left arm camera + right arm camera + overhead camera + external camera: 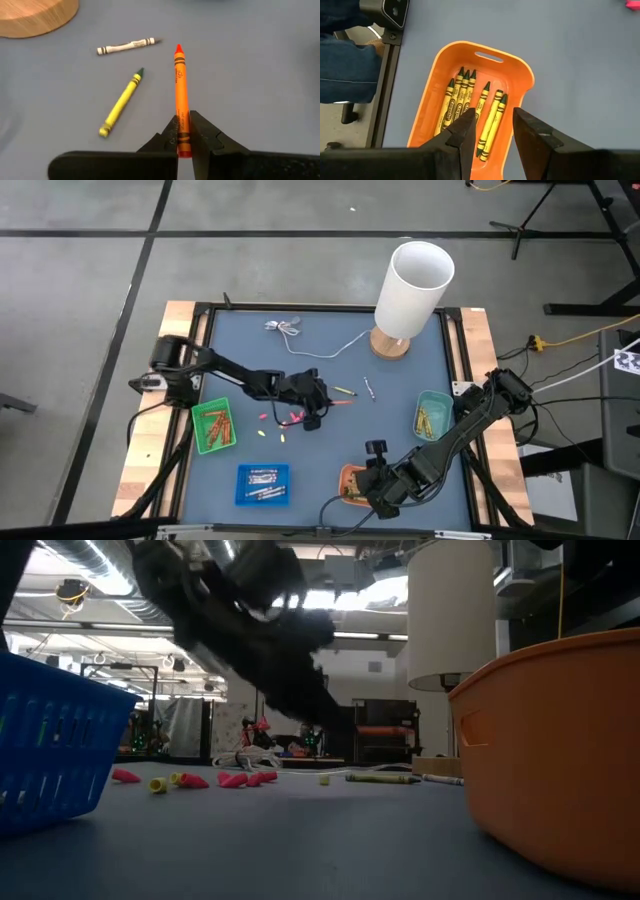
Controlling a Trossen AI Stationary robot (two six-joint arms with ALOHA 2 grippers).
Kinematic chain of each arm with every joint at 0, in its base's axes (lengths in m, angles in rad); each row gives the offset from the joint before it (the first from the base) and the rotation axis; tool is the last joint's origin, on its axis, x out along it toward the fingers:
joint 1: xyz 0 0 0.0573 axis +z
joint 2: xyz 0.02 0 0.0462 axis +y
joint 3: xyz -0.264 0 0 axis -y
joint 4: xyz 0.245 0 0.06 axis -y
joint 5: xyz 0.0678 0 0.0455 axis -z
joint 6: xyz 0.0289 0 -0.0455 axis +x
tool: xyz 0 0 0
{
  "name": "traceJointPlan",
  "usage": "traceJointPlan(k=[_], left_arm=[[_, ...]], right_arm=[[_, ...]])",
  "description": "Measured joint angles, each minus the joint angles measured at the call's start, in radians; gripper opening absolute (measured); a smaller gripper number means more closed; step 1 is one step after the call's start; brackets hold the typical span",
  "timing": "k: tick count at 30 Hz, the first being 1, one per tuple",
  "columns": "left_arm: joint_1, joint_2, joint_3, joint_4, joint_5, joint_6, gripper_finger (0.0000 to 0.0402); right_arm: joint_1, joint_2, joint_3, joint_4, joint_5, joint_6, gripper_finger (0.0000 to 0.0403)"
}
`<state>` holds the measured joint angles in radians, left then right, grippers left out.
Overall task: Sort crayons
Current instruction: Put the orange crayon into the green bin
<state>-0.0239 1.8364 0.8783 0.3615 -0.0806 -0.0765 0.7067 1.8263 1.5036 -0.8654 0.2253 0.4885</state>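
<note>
My left gripper is going to release the orange crayon on top of the orange crayons in the green tray (213, 432). The orange crayon is now over the middle of the table.
My left gripper (183, 122) is over the middle of the table (322, 402), shut on an orange crayon (180, 85). Just beyond it a yellow crayon (121, 104) and a white one (126, 46) lie flat on the blue mat. Small pink stubs (290, 417) and yellow stubs (270, 435) lie near the gripper's near side. My right gripper (495, 137) hangs open above the orange tray (432, 90), which holds several yellow crayons (457, 97). My left gripper pinches the orange crayon's blunt rear end (183, 137) between its two fingers. The crayon lies along the fingers, its tip (178, 48) pointing straight ahead. The fingers slant down from the table's left side. Whether the tip touches the mat I cannot tell.
A green tray (213, 426) with orange crayons is at the left, a blue tray (263, 484) with white ones at the near edge, a teal tray (432, 415) at the right. A white lamp on a wooden base (410, 295) and a thin cable (300, 335) stand at the far side.
</note>
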Motion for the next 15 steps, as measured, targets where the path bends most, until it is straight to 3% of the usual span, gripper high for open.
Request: traceJointPlan(k=[6,15], left_arm=[[-0.043,-0.199,0.001,-0.274,0.000,-0.053,0.0007],[-0.151,-0.547,0.001,-0.790,-0.008,-0.300,0.0007]], right_arm=[[0.000,0.000,0.000,0.000,0.000,0.000,0.0129],[0.000,0.000,0.000,0.000,0.004,-0.005,0.0129]])
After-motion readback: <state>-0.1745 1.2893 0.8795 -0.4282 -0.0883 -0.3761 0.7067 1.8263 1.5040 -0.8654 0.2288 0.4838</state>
